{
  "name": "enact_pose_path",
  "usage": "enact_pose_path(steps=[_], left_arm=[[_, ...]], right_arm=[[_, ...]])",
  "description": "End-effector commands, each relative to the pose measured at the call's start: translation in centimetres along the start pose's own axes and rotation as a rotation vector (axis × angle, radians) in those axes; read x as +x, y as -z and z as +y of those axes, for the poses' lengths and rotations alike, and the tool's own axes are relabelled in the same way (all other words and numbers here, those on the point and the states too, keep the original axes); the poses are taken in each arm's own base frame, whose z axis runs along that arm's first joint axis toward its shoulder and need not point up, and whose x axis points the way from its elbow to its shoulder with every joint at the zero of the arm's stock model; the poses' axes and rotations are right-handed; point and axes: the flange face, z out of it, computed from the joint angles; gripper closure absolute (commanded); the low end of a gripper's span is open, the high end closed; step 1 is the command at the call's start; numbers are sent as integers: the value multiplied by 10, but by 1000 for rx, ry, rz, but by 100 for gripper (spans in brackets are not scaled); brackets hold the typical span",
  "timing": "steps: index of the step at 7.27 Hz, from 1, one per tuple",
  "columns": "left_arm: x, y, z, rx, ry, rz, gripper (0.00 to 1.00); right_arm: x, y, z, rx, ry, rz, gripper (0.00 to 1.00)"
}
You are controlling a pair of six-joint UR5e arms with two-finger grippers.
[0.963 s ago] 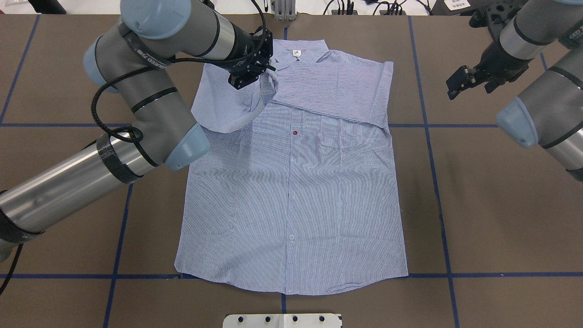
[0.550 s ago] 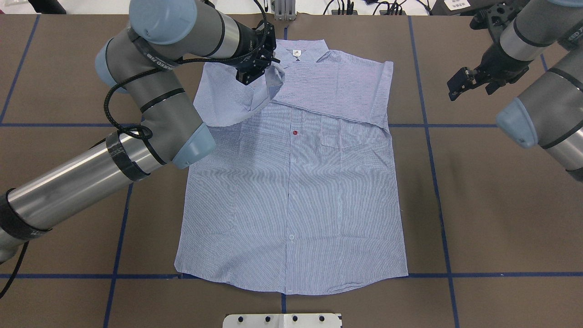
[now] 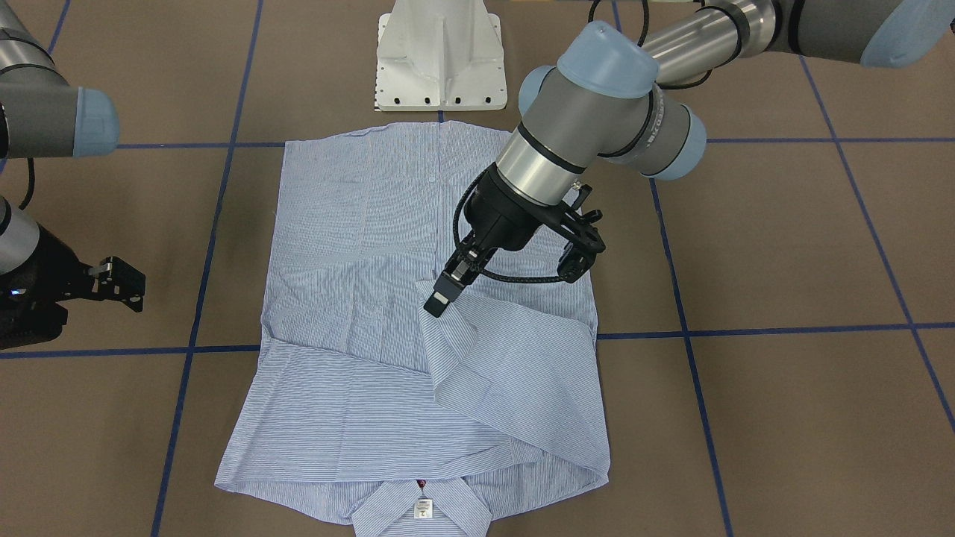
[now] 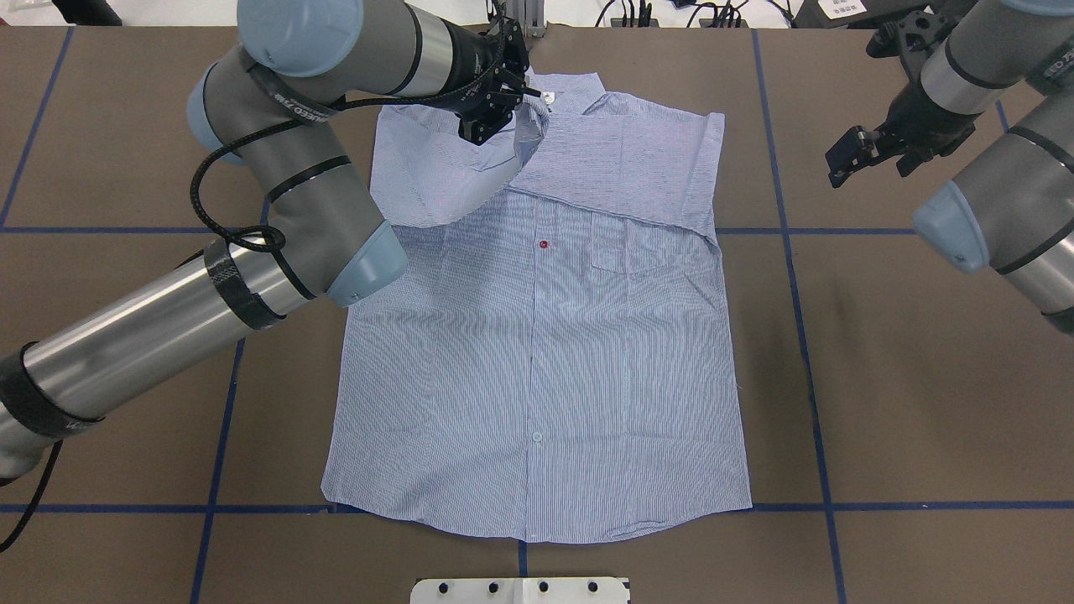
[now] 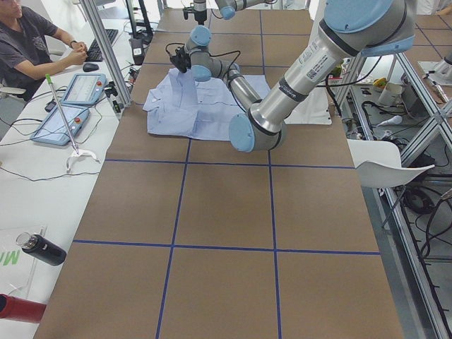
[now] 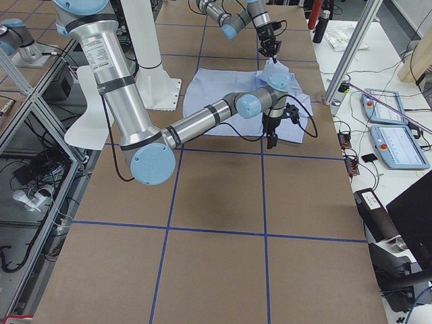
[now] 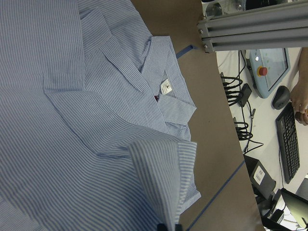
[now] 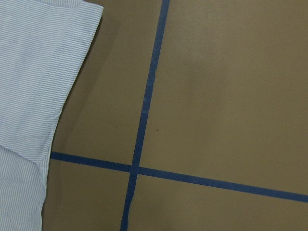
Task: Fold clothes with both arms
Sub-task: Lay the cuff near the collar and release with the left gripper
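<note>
My left gripper will release the cuff of the sleeve onto the body of the shirt, just on the hem side of the folded sleeve (image 3: 363,326).
The light blue striped shirt (image 4: 537,361) lies face up on the brown table, collar and white neck label (image 4: 546,99) at the far edge. One sleeve (image 4: 621,168) lies folded flat across the chest. My left gripper (image 4: 497,127) is shut on the cuff of the other sleeve (image 3: 448,328), holding it lifted over the shirt near the collar. The left wrist view shows that cuff (image 7: 163,173) hanging below the camera. My right gripper (image 4: 846,158) hovers open and empty over bare table beside the shirt (image 8: 29,72).
The white pedestal base (image 3: 439,60) stands at the shirt's hem side. Blue tape lines (image 4: 793,277) grid the table. An aluminium post (image 4: 520,15) and cables sit past the collar. A person (image 5: 28,42) sits at a desk with control tablets (image 5: 85,88).
My left gripper has carried the sleeve cuff rightward and toward the collar, pulling the sleeve further over the shirt. The right gripper has barely shifted.
</note>
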Motion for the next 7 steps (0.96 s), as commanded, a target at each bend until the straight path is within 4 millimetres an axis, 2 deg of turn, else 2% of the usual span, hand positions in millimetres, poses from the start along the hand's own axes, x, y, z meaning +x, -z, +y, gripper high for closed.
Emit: enact_pose_path(steps=[1,3,4,5,7], left_arm=[[-1,-10,-10,20,44,48,100],[-14,-39,-18,58,38,69,100],[-16,-54,-8,63,29,74,100],[-21,-65,16,37,13,59,100],[-72,-95,69,29,-130,38,100]], right_arm=[[2,-2,-1,-3,-3,2,0],[1,-2,-1,-2,-2,1,0],[2,-2,-1,-3,-4,2,0],[2,-2,-1,-4,-5,2,0],[2,-3,0,-4,-5,4,0]])
